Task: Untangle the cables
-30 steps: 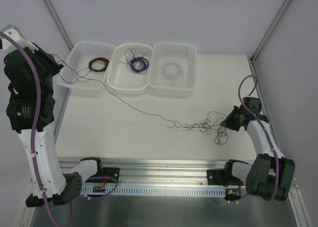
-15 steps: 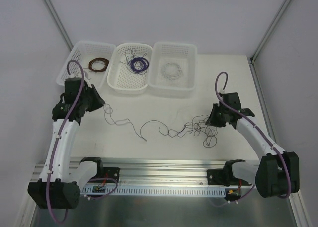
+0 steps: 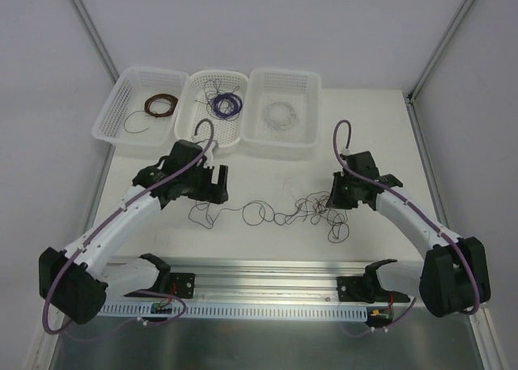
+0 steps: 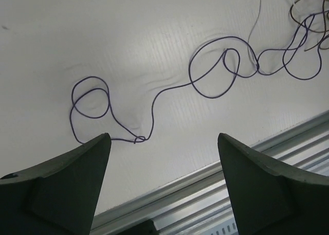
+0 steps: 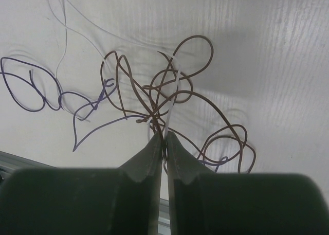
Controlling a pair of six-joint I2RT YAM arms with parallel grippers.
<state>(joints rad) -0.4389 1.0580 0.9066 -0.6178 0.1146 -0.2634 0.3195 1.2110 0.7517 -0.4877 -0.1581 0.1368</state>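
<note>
The round loop's crossing point(image 3: 244, 209) point(image 4: 191, 83) in the purple cable is midway between the tangle and my left gripper. My left gripper should close on it next.
The cables point(image 3: 312, 212) lie as a loose tangle of purple, brown and pale wires on the white table, right of centre. A purple strand point(image 3: 206, 216) trails left from it in loops. My right gripper point(image 3: 333, 198) sits at the tangle's right side. In the right wrist view it point(image 5: 164, 136) is shut on brown and pale strands of the cables point(image 5: 164, 93). My left gripper point(image 3: 212, 184) hovers over the purple strand's left end. Its jaws point(image 4: 163, 138) stand wide open with nothing between them, and the purple strand point(image 4: 205, 75) lies flat below.
Three white baskets stand along the back: one point(image 3: 121, 119) with a brown coil point(image 3: 160, 104), one point(image 3: 194, 127) with a purple coil point(image 3: 225, 104), one point(image 3: 307, 135) with a white coil point(image 3: 281, 113). A metal rail point(image 3: 267, 273) runs along the table's near edge.
My left arm swung from high at the far left down to the table's middle; its gripper opened and let go of the purple strand, now slack in loops. The right gripper moved left with the tangle.
</note>
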